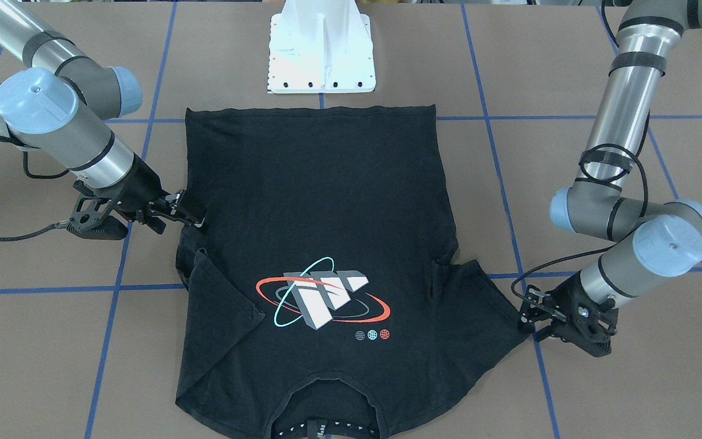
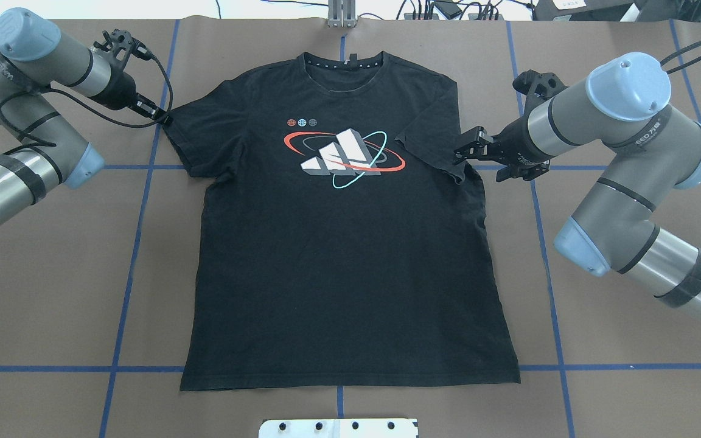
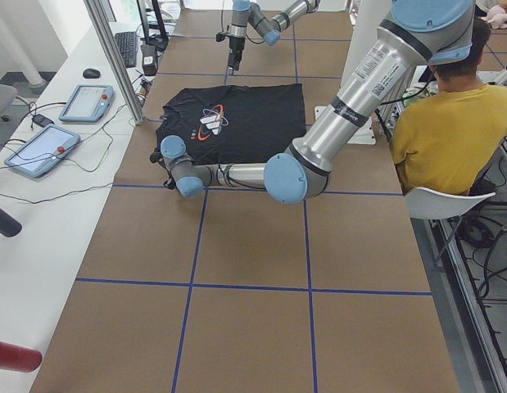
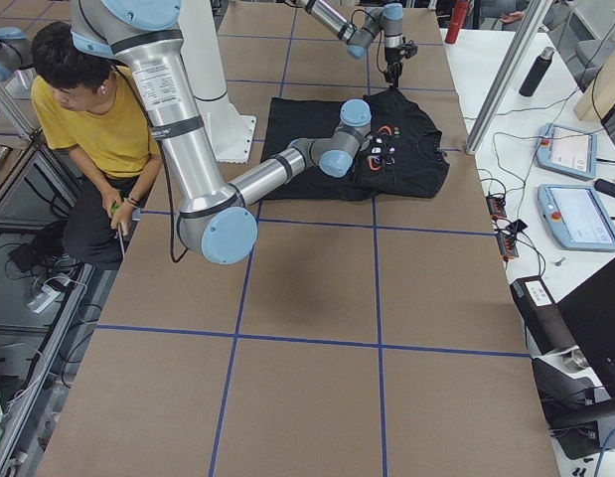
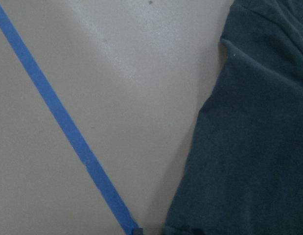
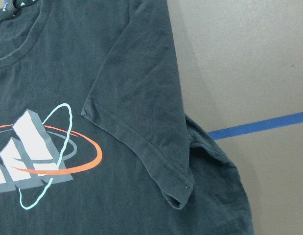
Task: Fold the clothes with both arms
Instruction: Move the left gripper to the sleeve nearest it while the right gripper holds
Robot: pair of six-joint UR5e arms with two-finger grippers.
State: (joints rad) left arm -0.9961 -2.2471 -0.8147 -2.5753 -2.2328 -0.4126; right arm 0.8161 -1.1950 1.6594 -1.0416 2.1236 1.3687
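Observation:
Next, the left gripper releases the flat sleeve's tip on the chest [image 1: 403,319] beside the logo's orange ring. That sleeve tip still lies flat.
The black T-shirt [image 2: 344,255] lies flat on the brown table, logo [image 2: 344,159] up, white-dotted collar [image 2: 341,64] away from the robot base. Its sleeve on the robot's right [image 2: 432,149] is folded in over the chest, which the right wrist view [image 6: 141,112] shows too. My right gripper [image 2: 463,152] is raised beside that sleeve, jaws apart, holding nothing. My left gripper [image 1: 531,316] is low at the tip of the other sleeve [image 5: 249,147], which lies flat; its jaws look apart around the sleeve's edge. The left gripper also shows in the overhead view [image 2: 165,118].
The white base plate [image 1: 322,58] stands just past the shirt's hem. Blue tape lines [image 2: 137,243] grid the table. A person in yellow [image 3: 445,131] sits beside the robot base. Control tablets [image 3: 40,147] lie on the side table beyond the collar end.

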